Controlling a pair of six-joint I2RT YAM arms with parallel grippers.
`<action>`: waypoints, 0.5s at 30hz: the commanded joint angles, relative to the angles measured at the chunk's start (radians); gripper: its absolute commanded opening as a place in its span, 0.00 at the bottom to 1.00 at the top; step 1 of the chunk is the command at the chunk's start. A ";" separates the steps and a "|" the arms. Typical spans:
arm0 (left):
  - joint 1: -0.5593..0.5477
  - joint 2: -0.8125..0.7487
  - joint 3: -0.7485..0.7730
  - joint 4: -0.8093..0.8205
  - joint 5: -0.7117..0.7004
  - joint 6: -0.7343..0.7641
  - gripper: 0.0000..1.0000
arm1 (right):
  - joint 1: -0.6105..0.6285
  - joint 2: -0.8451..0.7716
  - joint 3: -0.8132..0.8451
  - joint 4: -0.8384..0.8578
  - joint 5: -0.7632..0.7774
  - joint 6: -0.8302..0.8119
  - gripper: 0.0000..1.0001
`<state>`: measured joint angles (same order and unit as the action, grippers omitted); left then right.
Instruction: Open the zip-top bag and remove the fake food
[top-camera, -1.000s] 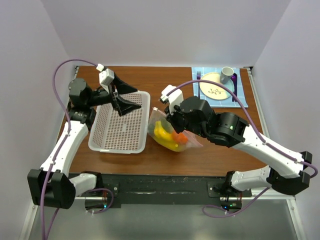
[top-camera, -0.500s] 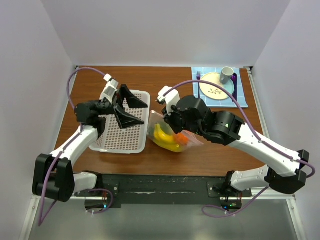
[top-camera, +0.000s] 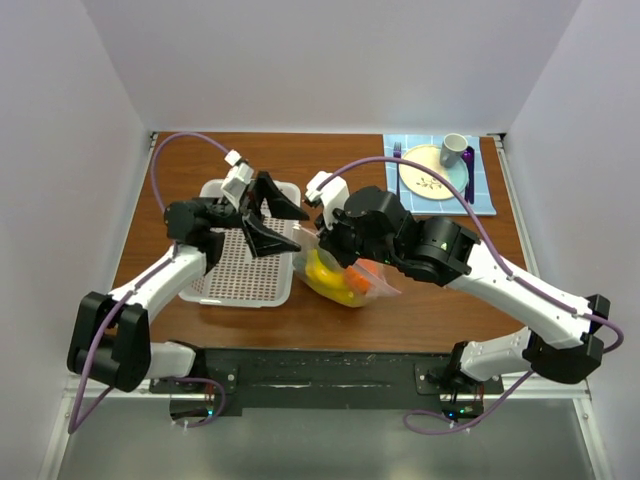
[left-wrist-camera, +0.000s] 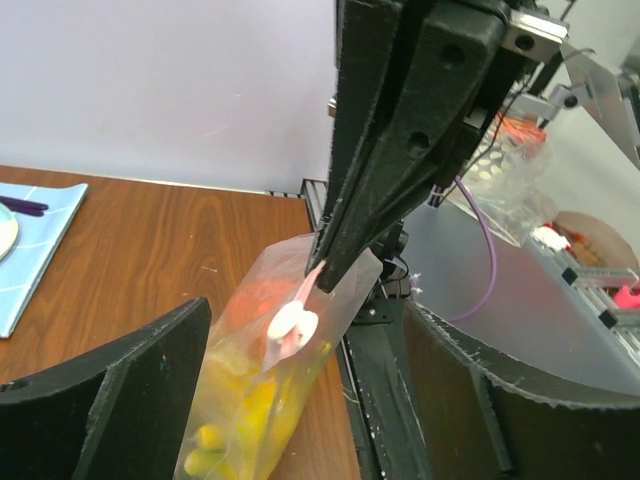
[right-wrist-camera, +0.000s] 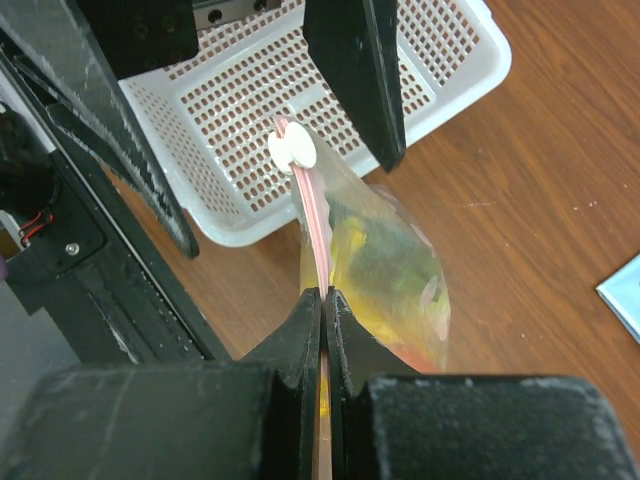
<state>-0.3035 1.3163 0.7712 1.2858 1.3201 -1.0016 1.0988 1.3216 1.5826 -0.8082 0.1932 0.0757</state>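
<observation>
My left gripper needs to pinch the zip's end (right-wrist-camera: 280, 123) before my right gripper takes the slider, as my right gripper holds the bag's zip short of the slider.
The zip-top bag (top-camera: 340, 272) lies on the table just right of the basket, its top edge lifted. Inside it is the fake food: yellow bananas (top-camera: 326, 277) and an orange-red fruit (top-camera: 360, 283). My right gripper (top-camera: 326, 240) is shut on the bag's pinkish zip strip (right-wrist-camera: 318, 230), with the jaws pressed together (right-wrist-camera: 324, 296). A white slider (right-wrist-camera: 292, 150) sits at the strip's far end and also shows in the left wrist view (left-wrist-camera: 293, 322). My left gripper (top-camera: 282, 224) is open, with one finger on each side of that end (left-wrist-camera: 300, 400) and not touching it.
A white perforated basket (top-camera: 232, 270) stands left of the bag, under my left arm. A blue mat at the back right holds a yellow plate (top-camera: 432, 182), a fork and a grey cup (top-camera: 453, 150).
My left gripper has swung right from over the basket to the slider end of the bag, still open. My right gripper keeps its hold and has shifted slightly left.
</observation>
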 joint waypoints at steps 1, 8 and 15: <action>-0.022 0.008 0.020 0.075 0.036 0.083 0.81 | -0.001 -0.019 0.060 0.040 -0.017 0.001 0.00; -0.023 0.024 0.028 -0.065 0.060 0.201 0.58 | -0.001 -0.042 0.047 0.040 -0.006 0.003 0.00; -0.042 0.046 0.072 -0.135 0.057 0.221 0.18 | -0.001 -0.062 0.016 0.056 -0.006 0.018 0.00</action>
<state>-0.3264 1.3556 0.7856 1.1942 1.3582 -0.8333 1.0985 1.3109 1.5890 -0.8097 0.1898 0.0803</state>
